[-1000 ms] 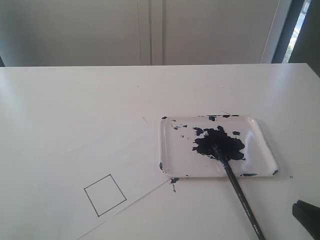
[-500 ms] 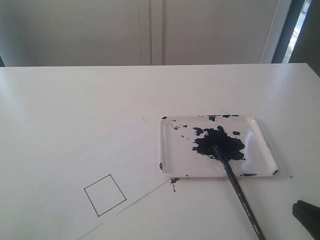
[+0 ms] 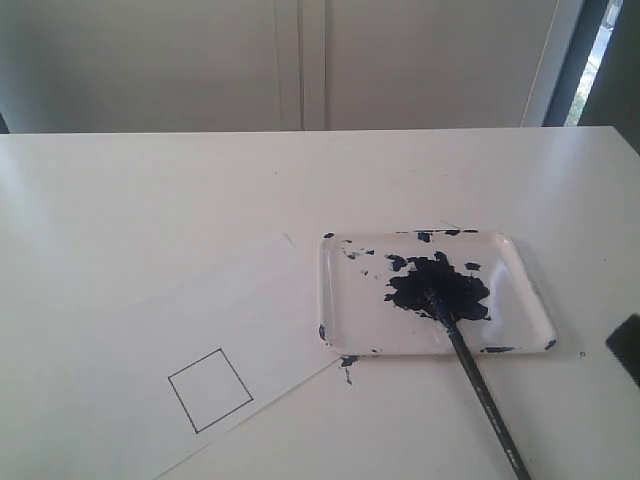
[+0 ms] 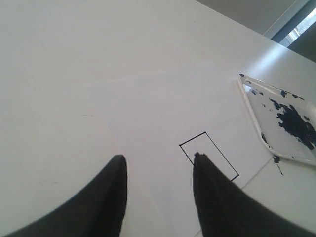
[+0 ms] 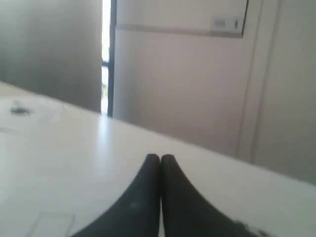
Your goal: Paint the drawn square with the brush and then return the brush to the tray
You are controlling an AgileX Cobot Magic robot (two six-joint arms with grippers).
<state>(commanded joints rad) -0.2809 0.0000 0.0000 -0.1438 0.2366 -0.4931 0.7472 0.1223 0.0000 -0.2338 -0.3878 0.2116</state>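
Next, my right gripper should grab the black handle [image 3: 494,410] of the brush, on the part of the handle just past the tray's near rim.
The tray [image 3: 335,320] lies right of centre on the white table, with a dark paint blotch [image 3: 440,285] in it. The brush [image 3: 482,392] rests with its tip in the blotch, and its black handle runs over the tray's near rim toward the table's front edge. The drawn square [image 3: 210,390] on the paper sheet [image 3: 200,310] is blank; it also shows in the left wrist view as the drawn square [image 4: 210,155]. My left gripper [image 4: 158,158] hangs open above the paper, one fingertip [image 4: 198,160] over the square's corner. My right gripper [image 5: 160,158] is shut and holds nothing.
A dark piece of the right arm [image 3: 627,348] shows at the right edge of the exterior view, beside the tray. Paint specks [image 3: 347,370] mark the table by the tray's near left corner. A wall and a window strip [image 3: 590,60] stand behind the table.
The dark piece of the right arm has risen from the lower right corner to higher along the right edge. Brush, tray and paper have not moved.
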